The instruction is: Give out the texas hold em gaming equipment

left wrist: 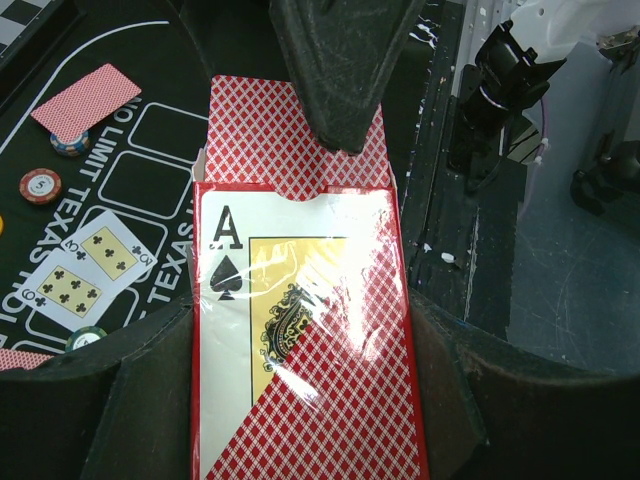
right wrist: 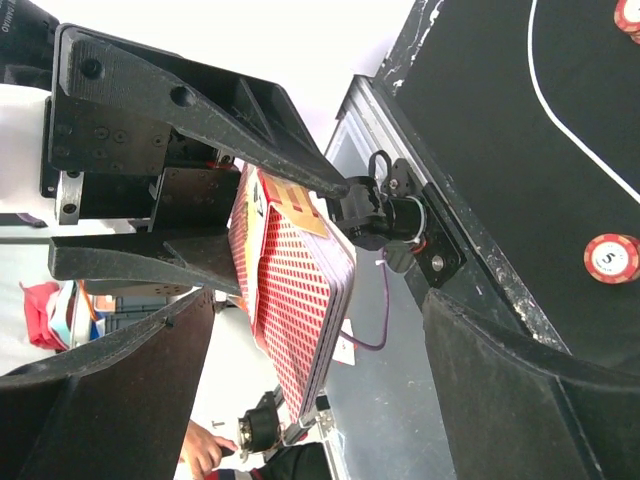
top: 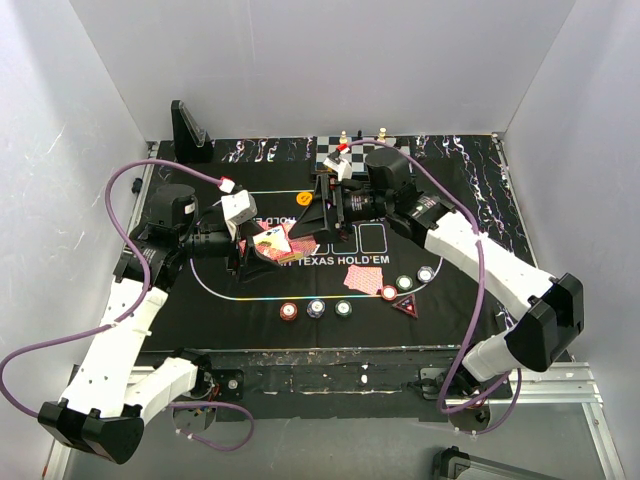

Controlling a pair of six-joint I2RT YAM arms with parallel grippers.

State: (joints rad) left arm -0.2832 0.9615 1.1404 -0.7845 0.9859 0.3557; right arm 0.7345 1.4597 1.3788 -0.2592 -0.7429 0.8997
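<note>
My right gripper needs to close next on the loose end of the red-backed cards (top: 309, 244) (right wrist: 316, 348), the end farthest from the red card box.
My left gripper (top: 262, 245) is shut on a red card box (left wrist: 300, 340) with an ace of spades on its face, held above the mat. Red-backed cards (left wrist: 290, 140) stick out of its open end. My right gripper (top: 318, 222) is open, its jaws on either side of that protruding deck (right wrist: 300, 290); one finger (left wrist: 335, 70) lies over the cards. On the mat are some red-backed cards (left wrist: 85, 100), two face-up club cards (left wrist: 85, 265), several chips (top: 316, 308) in a row, more chips (top: 404, 283) to the right, and a dark red triangular marker (top: 405, 305).
The black mat (top: 250, 290) covers the table. A chessboard (top: 355, 150) with pieces stands at the back edge. An orange chip (top: 304, 198) lies behind the grippers. A black stand (top: 190, 130) is at the back left. White walls close in both sides.
</note>
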